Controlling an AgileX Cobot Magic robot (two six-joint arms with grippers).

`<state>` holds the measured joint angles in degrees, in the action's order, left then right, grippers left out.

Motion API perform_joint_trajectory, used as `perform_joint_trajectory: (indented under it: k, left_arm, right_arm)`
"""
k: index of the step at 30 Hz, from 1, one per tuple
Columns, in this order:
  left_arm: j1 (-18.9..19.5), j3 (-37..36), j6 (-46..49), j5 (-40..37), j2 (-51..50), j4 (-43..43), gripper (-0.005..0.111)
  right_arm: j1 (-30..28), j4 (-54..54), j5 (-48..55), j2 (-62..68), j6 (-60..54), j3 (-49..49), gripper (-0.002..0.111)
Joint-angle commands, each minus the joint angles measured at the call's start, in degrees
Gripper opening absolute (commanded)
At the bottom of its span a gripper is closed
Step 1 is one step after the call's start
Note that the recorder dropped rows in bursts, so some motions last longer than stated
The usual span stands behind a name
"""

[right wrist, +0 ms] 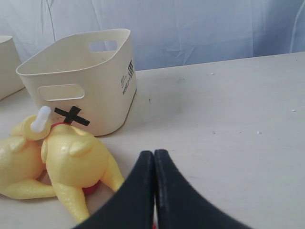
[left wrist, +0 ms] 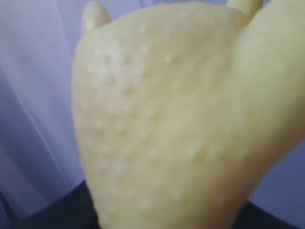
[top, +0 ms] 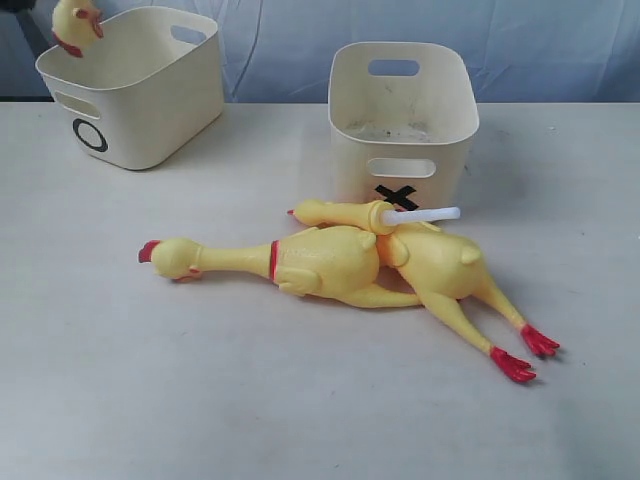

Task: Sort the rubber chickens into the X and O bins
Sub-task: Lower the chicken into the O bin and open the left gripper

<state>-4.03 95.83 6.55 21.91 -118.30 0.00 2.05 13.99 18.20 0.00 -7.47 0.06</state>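
The third rubber chicken, neck down, will drop from my left gripper inside the O bin (top: 194, 88). That chicken's head now hangs over the O bin's corner.
Two rubber chickens lie on the table in front of the X bin (top: 440, 140). One has a red neck band (top: 300, 262), its head pointing left. The other (top: 440, 262) has a white stick (top: 425, 215) in its neck and its red feet to the right. A third chicken's head (top: 77, 25) hangs over the far left corner of the O bin (top: 150, 120). Its bumpy yellow body (left wrist: 171, 119) fills the left wrist view, and the left gripper's fingers are visible on both sides of it. My right gripper (right wrist: 154, 153) is shut and empty, held back from the chickens, out of the fixed camera's view.
The white table (top: 150, 400) runs wide in front of and to the right of the chickens. A blue cloth backdrop (top: 540, 40) hangs behind the bins. In the right wrist view the X bin (right wrist: 109, 95) stands just beyond the chickens, with the O bin's edge (right wrist: 5, 67) at the side.
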Motion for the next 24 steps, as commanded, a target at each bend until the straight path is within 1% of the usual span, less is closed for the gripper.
perform_joint_trajectory:
  k: [1,3,4,6,7,8,9,11,13,15,17,19,20,21,23,24]
  left_arm:
    - [0.76,5.92,-6.87,5.24,-9.54,-0.6,0.0]
    - [1.17,8.33,-6.55,-2.29,-12.61,0.86,0.001]
    - [1.31,8.66,-6.55,-4.26,-13.65,0.86,0.004]
    - [1.66,8.75,-6.55,-7.21,-14.72,0.86,0.017]
    - [1.78,8.75,-6.08,-8.55,-15.08,0.86,0.027]
    - [1.79,8.75,-5.91,-9.49,-15.26,0.86,0.034]
    - [2.09,8.75,-5.78,-10.9,-15.36,0.86,0.04]
    - [2.32,8.75,-5.78,-13.49,-15.36,0.86,0.044]
    - [2.47,8.75,-5.78,-16.37,-15.36,0.86,0.043]
    - [2.89,8.75,-5.78,-19.08,-15.36,0.86,0.038]
    - [3.44,8.75,-6.03,-21.91,-15.36,0.86,0.028]
    - [4.07,8.75,-7.05,-25.77,-15.63,0.0,0.015]
    - [4.4,8.75,-8.52,-29.84,-15.86,-1.11,0.006]
    - [4.56,8.75,-10.95,-34.53,-16.42,-2.54,0.0]
    - [5.01,8.75,-15.78,-42.75,-18.12,-5.24,0.0]
    - [5.01,8.75,-16.55,-45.85,-18.88,-6.77,0.0]
  right_arm:
    - [0.28,0.0,-0.74,0.0,0.0,-0.06,-0.001]
    - [0.28,0.0,-0.74,0.0,0.0,-0.06,-0.001]
    - [0.28,0.0,-0.74,0.0,0.0,-0.06,-0.001]
    - [0.28,0.0,-0.74,0.0,0.0,-0.06,-0.001]
    - [0.28,0.0,-0.74,0.0,0.0,-0.06,-0.001]
    - [0.28,0.0,-0.74,0.0,0.0,-0.06,-0.001]
    - [0.28,0.0,-0.74,0.0,0.0,-0.06,-0.001]
    - [0.28,0.0,-0.74,0.0,0.0,-0.06,-0.001]
    - [0.28,0.0,-0.74,0.0,0.0,-0.06,-0.001]
    - [0.28,0.0,-0.74,0.0,0.0,-0.06,-0.001]
    - [0.28,0.0,-0.74,0.0,0.0,-0.06,-0.001]
    - [0.28,0.0,-0.74,0.0,0.0,-0.06,-0.001]
    - [0.28,0.0,-0.74,0.0,0.0,-0.06,-0.001]
    - [0.28,0.0,-0.74,0.0,0.0,-0.06,-0.001]
    - [0.28,0.0,-0.74,0.0,0.0,-0.06,-0.001]
    - [0.28,0.0,-0.74,0.0,0.0,-0.06,-0.001]
